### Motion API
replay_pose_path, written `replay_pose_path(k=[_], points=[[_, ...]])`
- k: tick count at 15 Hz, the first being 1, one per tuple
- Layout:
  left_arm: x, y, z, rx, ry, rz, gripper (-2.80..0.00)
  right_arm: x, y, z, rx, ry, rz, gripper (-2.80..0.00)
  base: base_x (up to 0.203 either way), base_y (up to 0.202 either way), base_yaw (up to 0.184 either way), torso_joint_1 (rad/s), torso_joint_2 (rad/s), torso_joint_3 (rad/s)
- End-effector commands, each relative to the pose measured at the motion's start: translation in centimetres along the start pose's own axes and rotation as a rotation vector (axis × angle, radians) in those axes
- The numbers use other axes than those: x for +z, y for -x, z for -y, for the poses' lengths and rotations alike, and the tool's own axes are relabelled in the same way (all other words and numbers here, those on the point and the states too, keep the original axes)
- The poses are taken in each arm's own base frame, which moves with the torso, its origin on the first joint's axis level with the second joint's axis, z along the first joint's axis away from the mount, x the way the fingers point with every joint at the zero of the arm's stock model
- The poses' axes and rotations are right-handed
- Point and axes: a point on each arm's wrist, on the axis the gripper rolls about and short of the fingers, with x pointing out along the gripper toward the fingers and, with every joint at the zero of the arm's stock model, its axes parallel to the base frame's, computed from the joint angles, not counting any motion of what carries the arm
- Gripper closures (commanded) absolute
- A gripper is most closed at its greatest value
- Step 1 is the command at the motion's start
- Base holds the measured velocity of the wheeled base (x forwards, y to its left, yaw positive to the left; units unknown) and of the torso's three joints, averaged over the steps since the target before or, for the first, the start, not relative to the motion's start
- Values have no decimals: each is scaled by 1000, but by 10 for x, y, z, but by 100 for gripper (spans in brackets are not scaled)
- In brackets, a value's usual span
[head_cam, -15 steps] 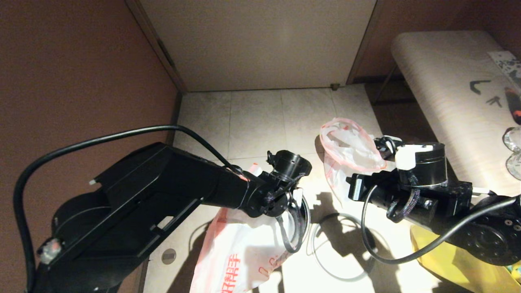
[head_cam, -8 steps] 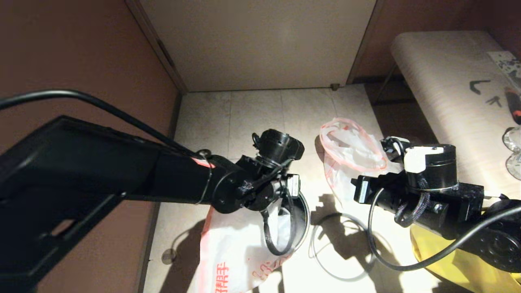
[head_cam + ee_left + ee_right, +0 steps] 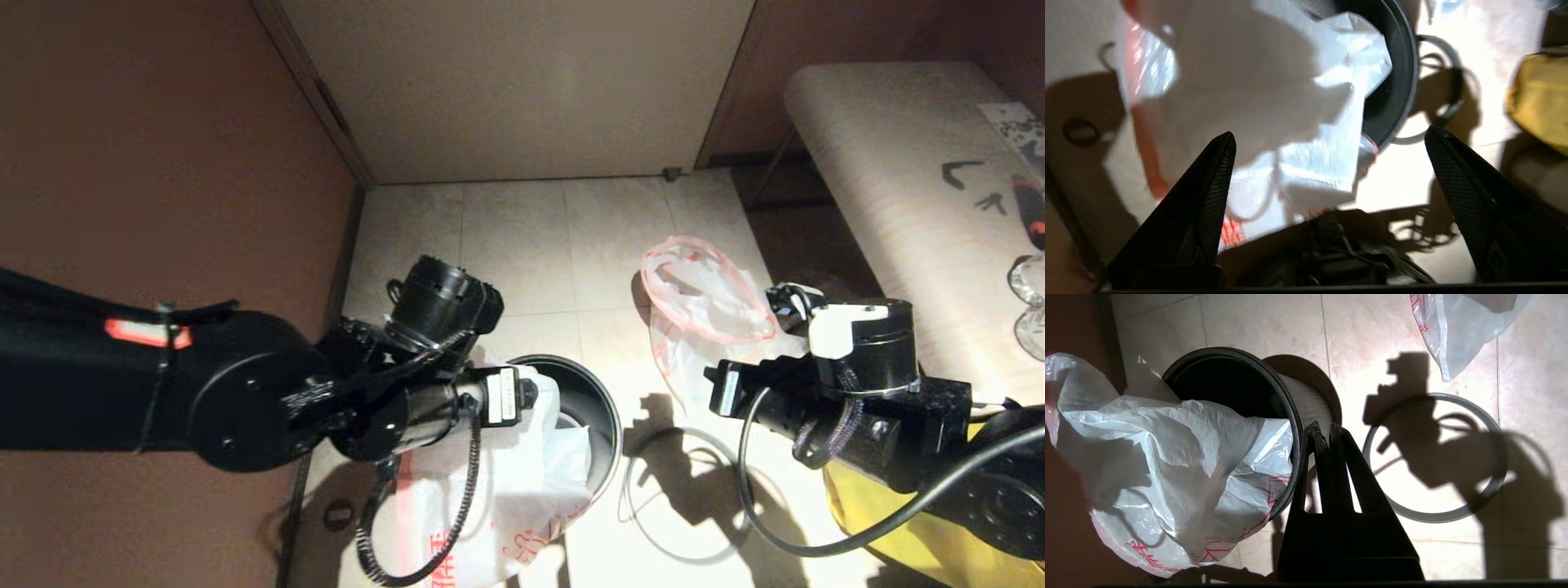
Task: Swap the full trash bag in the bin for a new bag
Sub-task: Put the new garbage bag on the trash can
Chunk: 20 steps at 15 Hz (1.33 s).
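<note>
The robot's left gripper will next move to the new bag's pink edge (image 3: pixel 406 482) (image 3: pixel 1146 139), which hangs loose outside the black bin, and close there.
The black bin (image 3: pixel 600 408) stands on the tiled floor, and its silvery wall (image 3: pixel 1310 404) shows in the right wrist view. The new bag (image 3: pixel 506 498), white with red print, hangs limp out of the bin's mouth over its left rim (image 3: pixel 1167 457). My left gripper (image 3: pixel 1329 134) hovers open above that bag (image 3: pixel 1269 102), holding nothing. My right gripper (image 3: pixel 1324 428) is shut and empty, just outside the bin's right wall. The full trash bag (image 3: pixel 702 310) with its pink hem sits on the floor beyond the right arm; I cannot make out bottles in it.
The bin's grey hoop (image 3: pixel 678 498) lies flat on the floor right of the bin (image 3: pixel 1425 516). A yellow bag (image 3: pixel 914 523) sits at the near right. A pale table (image 3: pixel 898 180) fills the right side, and brown walls close the left.
My left arm has swung back to the left, uncovering the bin's mouth. The new bag now sags over the rim. The right arm has barely moved.
</note>
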Motion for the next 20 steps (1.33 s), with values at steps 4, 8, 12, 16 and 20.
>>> replay_pose_path(k=[4,8,12,16,20], points=[[-42,25,-53,-37,73,-88,-280,-5,1,0,-1,0,-13,0,0,0,0,0,0,0],[-52,-25,-84,-84,137,-34,-280,-8,0,2,-6,1,-26,0,0,0,0,0,0,0],[-57,-63,-115,-102,179,13,-280,-12,-6,3,-9,3,-38,0,0,0,0,0,0,0],[-52,-66,-135,-137,216,38,-280,-16,-12,4,-13,4,-42,0,0,0,0,0,0,0],[-58,-95,-137,-183,186,-29,-280,-16,-11,3,-11,4,-42,0,0,0,0,0,0,0]])
